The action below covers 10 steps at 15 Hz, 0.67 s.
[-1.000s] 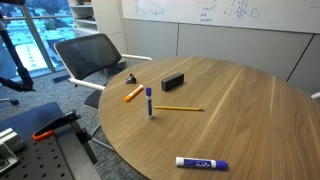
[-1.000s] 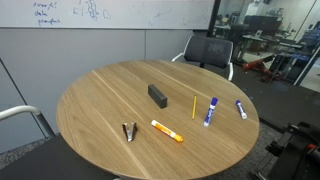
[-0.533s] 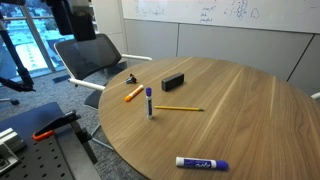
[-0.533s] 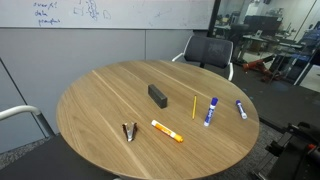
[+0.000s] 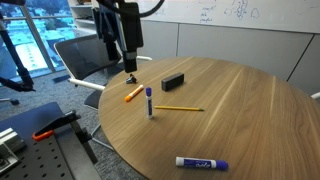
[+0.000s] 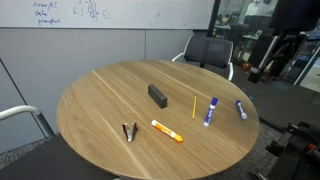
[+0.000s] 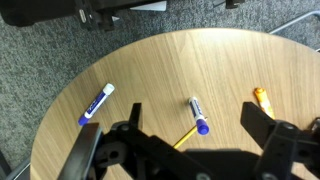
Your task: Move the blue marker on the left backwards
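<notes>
My gripper should grab the blue marker's cap (image 5: 149, 92) (image 7: 202, 127), at the top end of the marker that stands between the orange marker and the yellow pencil.
The blue marker (image 5: 149, 102) stands upright on the round wooden table (image 5: 240, 110), between the orange marker (image 5: 133, 93) and a yellow pencil (image 5: 178, 108). It shows in both exterior views and in the wrist view (image 7: 198, 115), cap up. My gripper (image 5: 127, 62) hangs open and empty high above the table's edge, near the orange marker. In the wrist view the open jaws (image 7: 192, 112) frame the blue marker from far above. The arm is a dark blur in an exterior view (image 6: 264, 60).
A bigger white marker with blue lettering (image 5: 202, 163) lies apart near the table's edge (image 7: 97, 103). A black box (image 5: 174, 81) and a small brown staple remover (image 5: 132, 78) lie further back. An office chair (image 5: 92, 58) stands beside the table.
The arm has swung into both exterior views, moving from the upper corner toward the table above the markers. Nothing on the table has moved.
</notes>
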### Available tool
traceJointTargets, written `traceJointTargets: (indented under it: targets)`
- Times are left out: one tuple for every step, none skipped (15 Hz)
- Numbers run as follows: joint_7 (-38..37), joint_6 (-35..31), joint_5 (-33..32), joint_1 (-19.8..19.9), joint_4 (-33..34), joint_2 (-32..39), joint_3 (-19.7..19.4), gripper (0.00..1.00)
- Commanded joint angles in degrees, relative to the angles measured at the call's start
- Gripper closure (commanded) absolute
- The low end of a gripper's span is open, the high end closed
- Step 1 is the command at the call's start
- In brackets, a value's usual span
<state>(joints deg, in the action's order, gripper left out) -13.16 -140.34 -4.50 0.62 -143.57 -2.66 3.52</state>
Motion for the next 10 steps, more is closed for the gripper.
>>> traceJointTargets:
  targets:
    - [-4.6,-1.2,-1.3,-1.3,6.9,9.3,-0.3,0.00]
    - [-5.6,-1.2,-1.7,-1.7,8.5,11.5,-0.6,0.00]
    - [-6.4,-1.0,-1.9,-2.2,9.9,13.2,-0.9,0.00]
    - [-7.3,-0.7,-2.1,-2.7,11.4,14.9,-1.2,0.00]
    - [-8.2,-0.6,-2.3,-3.3,12.6,16.5,-1.6,0.00]
    - [-8.6,-0.6,-2.2,-3.7,13.8,18.0,-1.9,0.00]
    - [-9.0,-0.4,-2.0,-4.1,14.9,19.2,-2.2,0.00]
    - [-9.2,-0.6,-1.7,-4.5,16.0,20.6,-2.5,0.00]
    - [-9.4,-0.5,-1.7,-4.9,17.1,21.6,-2.9,0.00]
    - [-9.5,-0.4,-1.5,-5.2,18.2,22.8,-3.2,0.00]
